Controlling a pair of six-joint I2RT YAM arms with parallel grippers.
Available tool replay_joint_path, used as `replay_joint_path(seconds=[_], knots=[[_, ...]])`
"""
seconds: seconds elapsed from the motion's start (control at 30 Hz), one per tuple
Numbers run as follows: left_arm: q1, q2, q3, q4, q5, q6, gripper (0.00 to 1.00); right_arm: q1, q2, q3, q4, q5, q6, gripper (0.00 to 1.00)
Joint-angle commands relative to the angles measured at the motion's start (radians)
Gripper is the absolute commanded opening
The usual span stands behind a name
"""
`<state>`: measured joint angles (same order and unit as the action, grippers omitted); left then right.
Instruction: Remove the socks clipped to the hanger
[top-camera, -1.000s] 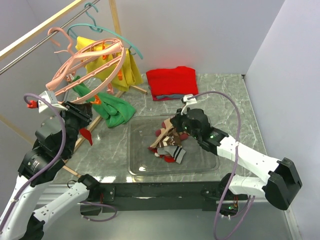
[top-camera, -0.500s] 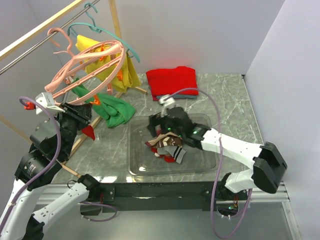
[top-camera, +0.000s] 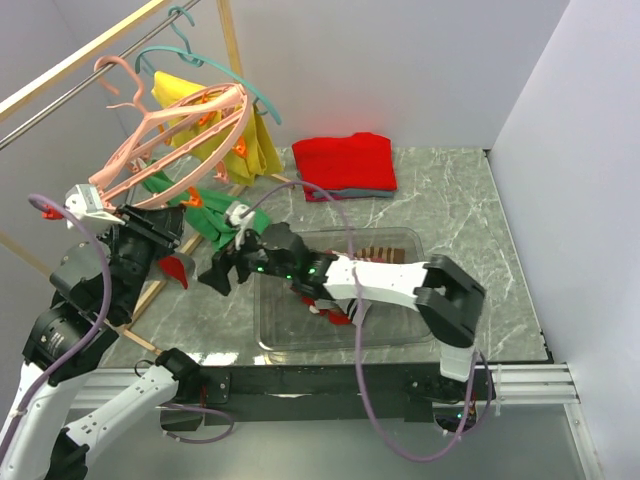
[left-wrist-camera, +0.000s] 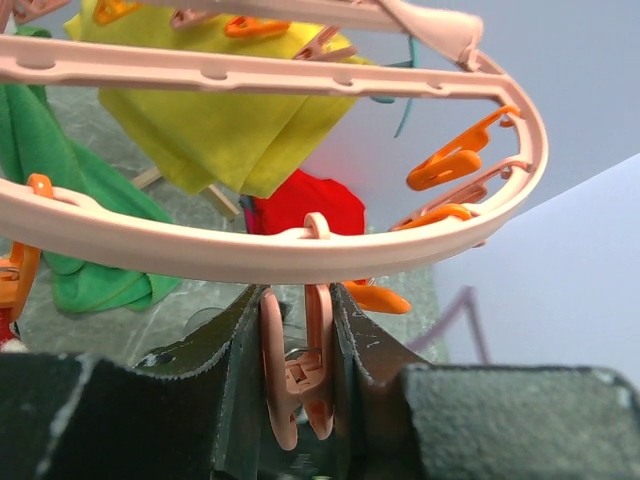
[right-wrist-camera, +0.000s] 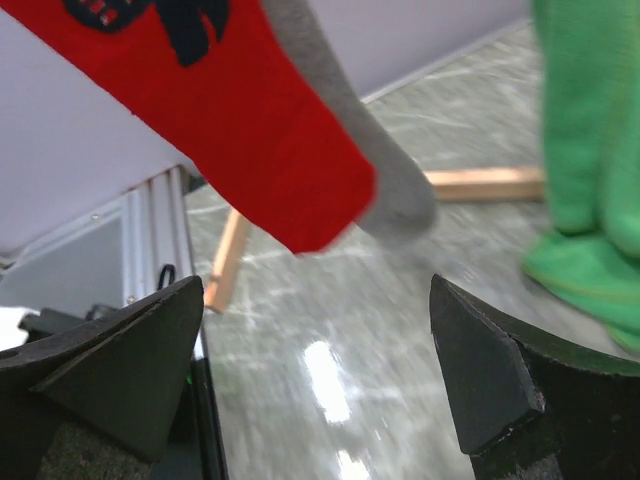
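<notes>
The left gripper pinches an empty pink clip while the red sock hangs from the orange clip, so it should first open and pinch the orange clip (left-wrist-camera: 22, 258).
The pink ring hanger (top-camera: 170, 130) hangs tilted from the rail at the back left. My left gripper (top-camera: 150, 235) is under its near rim. In the left wrist view the left gripper (left-wrist-camera: 297, 345) is shut on a pink clip (left-wrist-camera: 300, 375) below the hanger's ring (left-wrist-camera: 250, 255). A red sock (top-camera: 175, 268) and a grey sock dangle just beneath that spot. My right gripper (top-camera: 215, 275) stands open just right of it. In the right wrist view the red sock (right-wrist-camera: 240, 120) hangs above the open right gripper (right-wrist-camera: 315, 320), untouched. Several socks (top-camera: 335, 300) lie in the clear tray (top-camera: 270, 340).
Green cloth (top-camera: 230, 218) hangs from the hanger, right of the red sock, and shows as green cloth (right-wrist-camera: 590, 150) at the right in the right wrist view. A yellow shirt (top-camera: 215, 135) hangs on a teal hanger (top-camera: 200, 55). A folded red garment (top-camera: 345, 165) lies at the back. Wooden rack bars (top-camera: 160, 280) cross the left side.
My right gripper let go of the socks in the tray, opened wide and swung left to beside the red sock. The left gripper kept its grip on the clip.
</notes>
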<state>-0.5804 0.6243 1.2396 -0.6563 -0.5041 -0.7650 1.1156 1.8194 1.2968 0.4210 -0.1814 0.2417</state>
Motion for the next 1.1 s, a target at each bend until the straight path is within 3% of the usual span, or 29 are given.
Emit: replay_joint_path(seconds=[0.0,0.17,0.53,0.77,0.83,0.93,0.97,1.07], knots=[[-0.004,-0.006,0.061,0.032,0.035,-0.019,0.01,0.015,0.081,0.139,0.125,-0.082,0.013,1.00],[-0.004,-0.014,0.061,0.035,0.062,-0.034,0.01,0.026,0.158,0.214,0.117,-0.135,0.028,0.98],[-0.004,-0.028,0.035,0.049,0.104,-0.065,0.01,0.062,0.237,0.374,0.035,-0.158,0.024,0.84],[-0.004,-0.035,0.023,0.055,0.116,-0.082,0.01,0.085,0.247,0.391,0.033,-0.150,0.034,0.74],[-0.004,-0.037,0.023,0.055,0.119,-0.083,0.01,0.089,0.248,0.389,0.025,-0.132,0.031,0.64],[-0.004,-0.044,0.015,0.060,0.131,-0.082,0.01,0.089,0.244,0.400,-0.001,-0.098,0.051,0.32],[-0.004,-0.046,0.011,0.063,0.136,-0.079,0.01,0.087,0.242,0.400,-0.005,-0.084,0.060,0.13],[-0.004,-0.061,-0.012,0.066,0.125,-0.045,0.06,0.093,0.209,0.374,0.007,-0.098,0.077,0.00]])
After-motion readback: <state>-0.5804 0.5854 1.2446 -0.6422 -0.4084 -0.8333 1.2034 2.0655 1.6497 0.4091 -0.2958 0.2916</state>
